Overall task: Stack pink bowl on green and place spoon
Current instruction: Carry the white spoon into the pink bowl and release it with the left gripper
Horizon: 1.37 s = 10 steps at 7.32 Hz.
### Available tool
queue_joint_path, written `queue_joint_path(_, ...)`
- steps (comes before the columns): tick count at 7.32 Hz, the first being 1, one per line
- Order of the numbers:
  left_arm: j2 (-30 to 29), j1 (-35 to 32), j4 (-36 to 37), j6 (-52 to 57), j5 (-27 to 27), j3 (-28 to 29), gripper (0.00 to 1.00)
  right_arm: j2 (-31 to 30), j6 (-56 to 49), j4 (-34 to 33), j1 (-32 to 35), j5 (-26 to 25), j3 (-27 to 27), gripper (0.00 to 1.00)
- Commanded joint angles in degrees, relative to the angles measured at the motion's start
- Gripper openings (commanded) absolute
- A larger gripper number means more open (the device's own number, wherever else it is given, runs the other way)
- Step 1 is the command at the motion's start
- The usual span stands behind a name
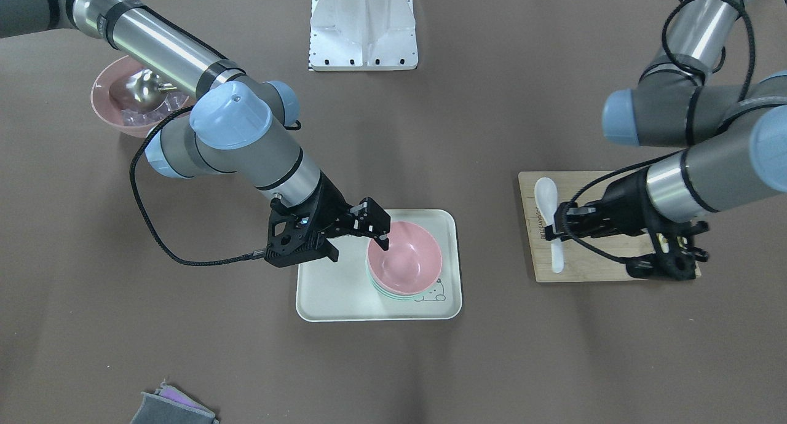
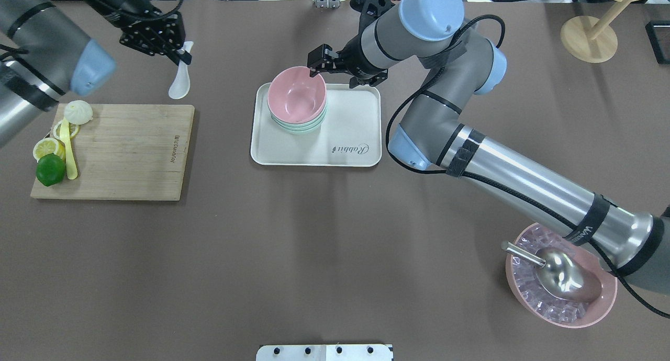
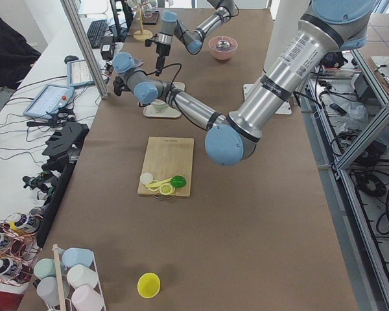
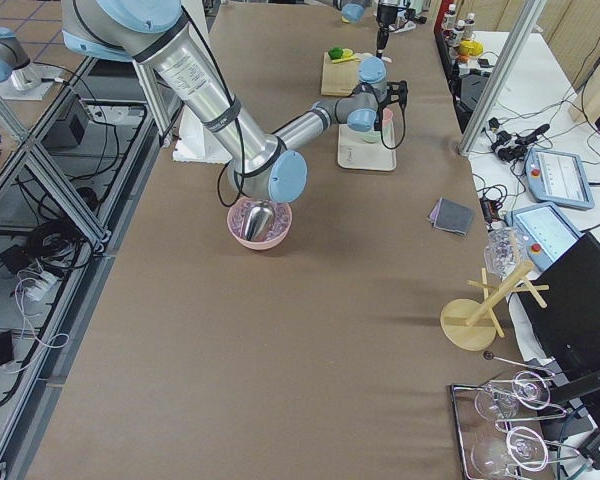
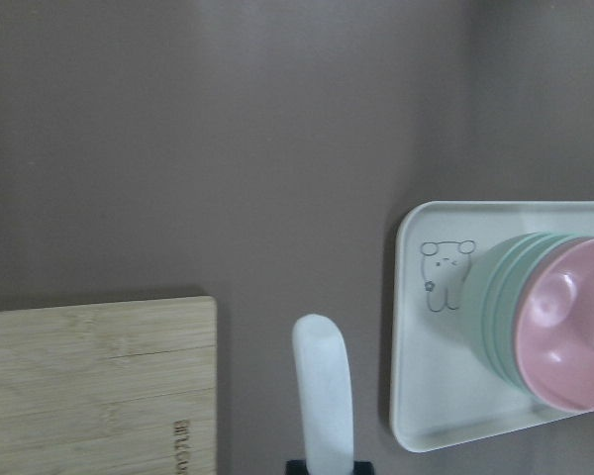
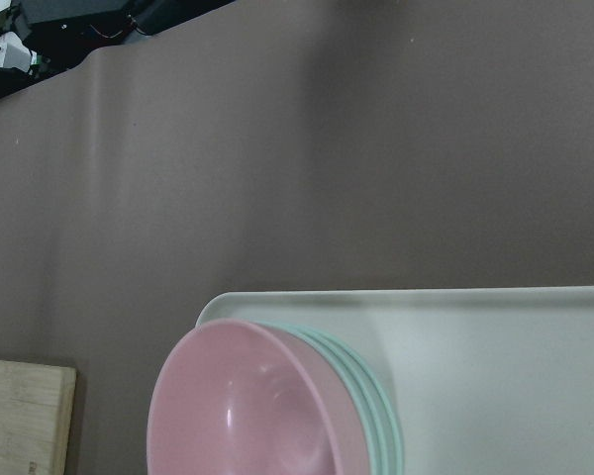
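Note:
Next, I release the white spoon from my left gripper in the pink bowl (image 1: 383, 268), with the handle of the spoon leaning over the bowl's rim.
The pink bowl (image 2: 296, 94) sits nested on a stack of green bowls (image 2: 298, 128) on the white tray (image 2: 345, 125). It also shows in the front view (image 1: 406, 255) and in both wrist views (image 5: 574, 327) (image 6: 238, 416). My right gripper (image 2: 337, 78) is open at the bowl's far rim, with one fingertip (image 1: 384, 244) at the edge. My left gripper (image 2: 180, 55) is shut on the handle of a white spoon (image 2: 179, 83). It holds the spoon in the air between the cutting board and the tray (image 5: 322, 396).
A wooden cutting board (image 2: 120, 151) on my left carries a lime, lemon slices and an onion. A pink bowl of ice with a metal scoop (image 2: 560, 282) stands near right. A wooden stand (image 2: 581, 36) is far right. A grey cloth (image 1: 172, 408) lies at the far edge.

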Motion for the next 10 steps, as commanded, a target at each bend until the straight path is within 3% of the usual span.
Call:
queue_joint_path(1, -6.81, 5.2, -12.15, -8.52, 10.28, 6.48, 0.0, -3.75, -0.61, 0.01, 2.86, 4.46, 3.22, 1.0)
queue_joint_path(3, -9.91, 10.2, -18.89, -10.66, 20.72, 9.94, 0.0, -4.29, -1.05, 0.1, 3.31, 4.91, 3.42, 1.0)
queue_joint_path(7, -12.11, 18.04, -21.11, -10.75, 29.83, 11.26, 0.03, -4.73, -1.22, 0.01, 3.31, 4.91, 3.33, 1.0)
queue_joint_path(8, -12.11, 17.88, -21.11, -11.19, 29.84, 11.27, 0.84, -4.73, -1.14, 0.01, 3.31, 4.91, 3.33, 1.0)
queue_joint_path(9, -12.11, 17.36, -21.11, -13.72, 29.84, 11.27, 0.97, -4.73, -1.14, 0.01, 3.31, 4.91, 3.42, 1.0)
queue_joint_path(10, -12.2, 16.04, -21.11, -14.53, 29.15, 11.18, 0.97, -4.73, -1.14, 0.01, 3.31, 4.91, 3.33, 1.0)
